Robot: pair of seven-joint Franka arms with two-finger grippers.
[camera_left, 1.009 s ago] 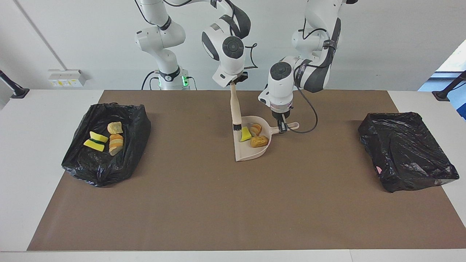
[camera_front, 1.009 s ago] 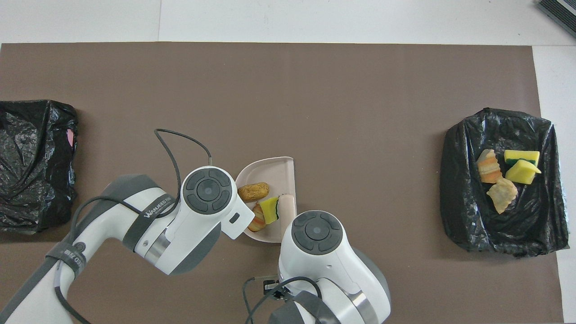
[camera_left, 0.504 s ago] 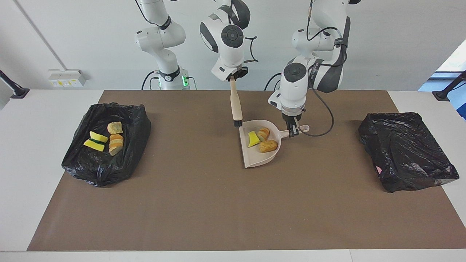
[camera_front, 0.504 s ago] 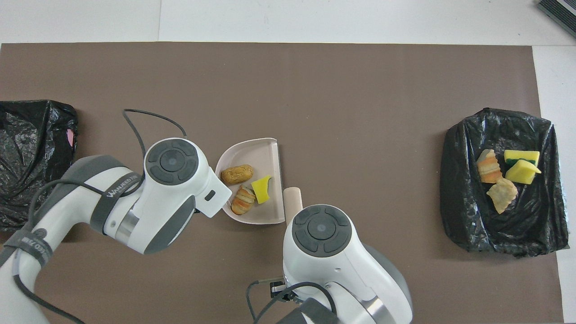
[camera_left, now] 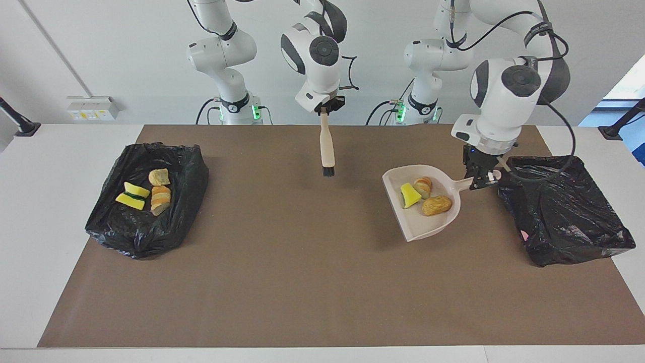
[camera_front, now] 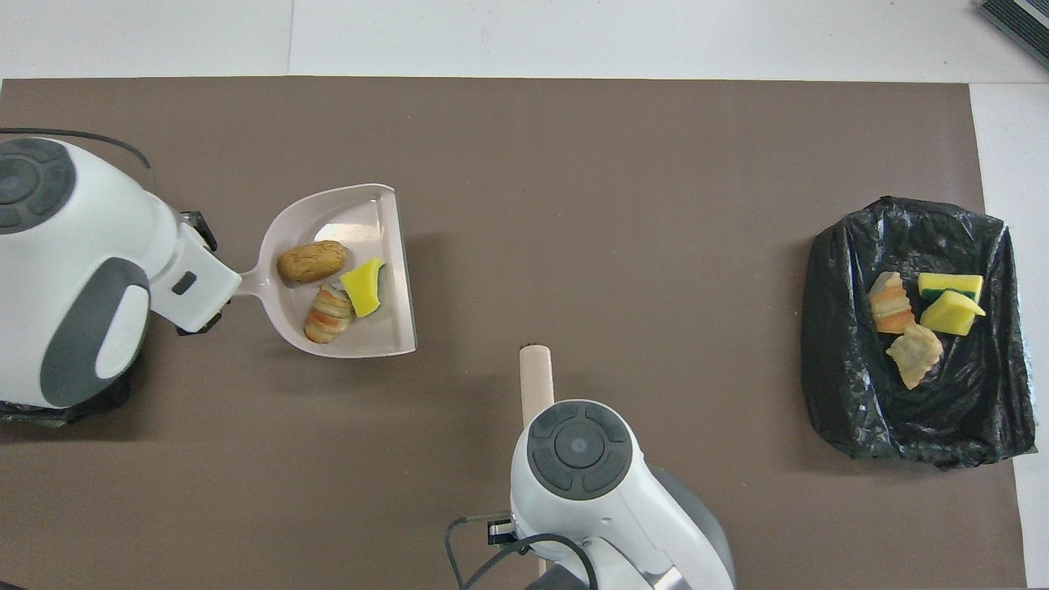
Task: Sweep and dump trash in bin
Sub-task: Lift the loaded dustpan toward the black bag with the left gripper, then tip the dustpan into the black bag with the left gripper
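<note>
The robot's right gripper should set the beige brush down on the near part of the brown mat (camera_front: 533, 502) between the bins.
My left gripper (camera_left: 482, 177) is shut on the handle of the beige dustpan (camera_left: 418, 224). The pan hangs well above the mat, beside the black-lined bin (camera_left: 564, 217) at the left arm's end. Three pieces of trash lie in the pan: a yellow sponge chunk (camera_left: 409, 195), a striped bread lump (camera_left: 423, 185) and a brown lump (camera_left: 436, 205). In the overhead view the dustpan (camera_front: 373, 221) holds the same trash (camera_front: 311, 261). My right gripper (camera_left: 324, 108) is shut on the beige brush (camera_left: 327, 146), which hangs bristles down over the mat's middle.
A second black-lined bin (camera_left: 146, 227) at the right arm's end holds several scraps (camera_left: 160, 196). A brown mat (camera_left: 302, 282) covers the table. The left arm's cable (camera_left: 534, 176) loops over the rim of the bin beside the pan.
My left arm has lifted the dustpan with its three scraps and carried it toward the bin at its own end. The right gripper has raised the brush off the pan.
</note>
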